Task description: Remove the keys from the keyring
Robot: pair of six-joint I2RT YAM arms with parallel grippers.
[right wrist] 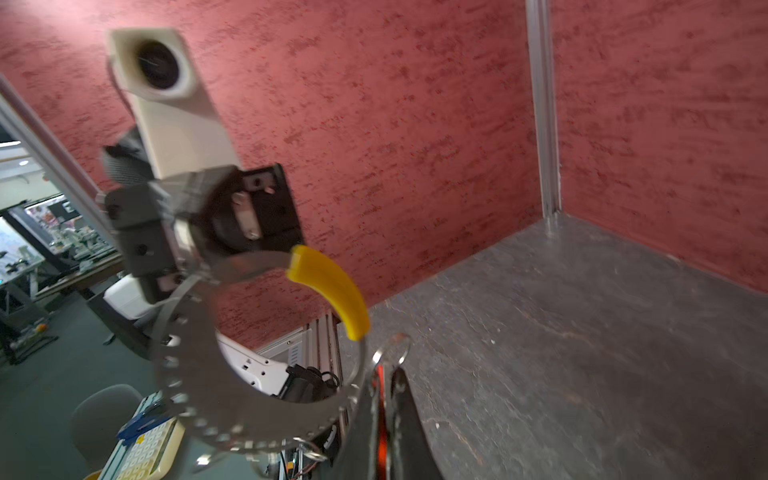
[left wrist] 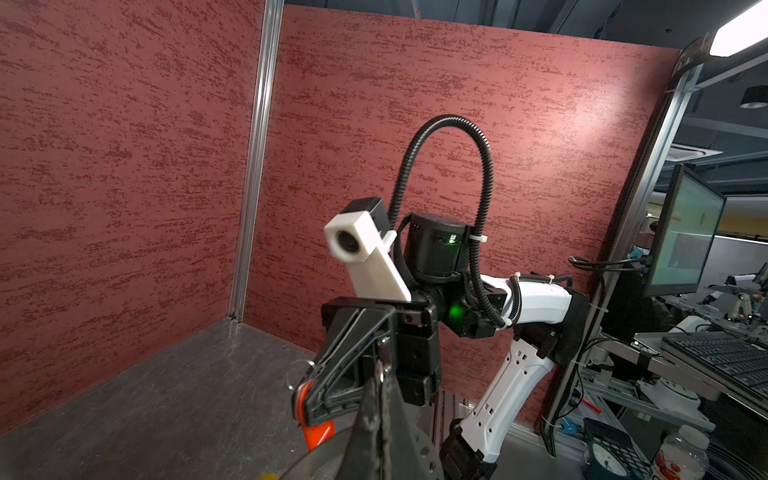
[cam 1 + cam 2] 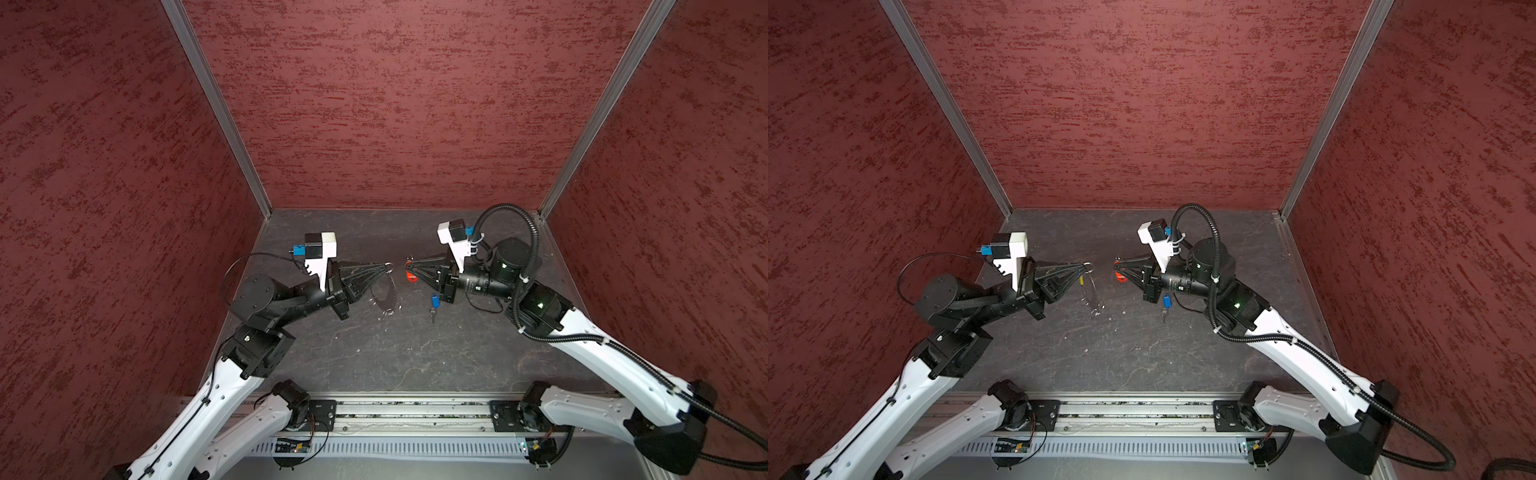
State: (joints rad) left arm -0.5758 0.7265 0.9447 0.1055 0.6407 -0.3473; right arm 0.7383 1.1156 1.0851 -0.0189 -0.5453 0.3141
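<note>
The robot's right gripper needs to release the red-headed key on the table point(image 3: 415, 316) next to the blue-headed key, on the side where the keyring is.
My left gripper point(image 3: 386, 267) point(image 2: 380, 374) is shut on the keyring point(image 1: 187, 365), a silvery perforated loop with a yellow sleeve point(image 1: 332, 286) point(image 3: 1081, 281) that hangs below its tips above the table. Facing it, my right gripper point(image 3: 409, 264) point(image 1: 388, 374) is shut on the red-headed key point(image 3: 411, 277) point(image 2: 318, 432), whose small split ring point(image 1: 392, 349) sticks out past the fingertips. In both top views a narrow gap shows between the two grippers' tips. The blue-headed key point(image 3: 434, 300) point(image 3: 1167, 300) lies on the table under the right wrist, apart from the loop.
The dark grey table point(image 3: 374, 365) is boxed in by red textured walls point(image 3: 395, 104) at the back and on both sides, with aluminium posts in the corners. A metal rail point(image 3: 395, 411) carrying both arm bases runs along the front edge.
</note>
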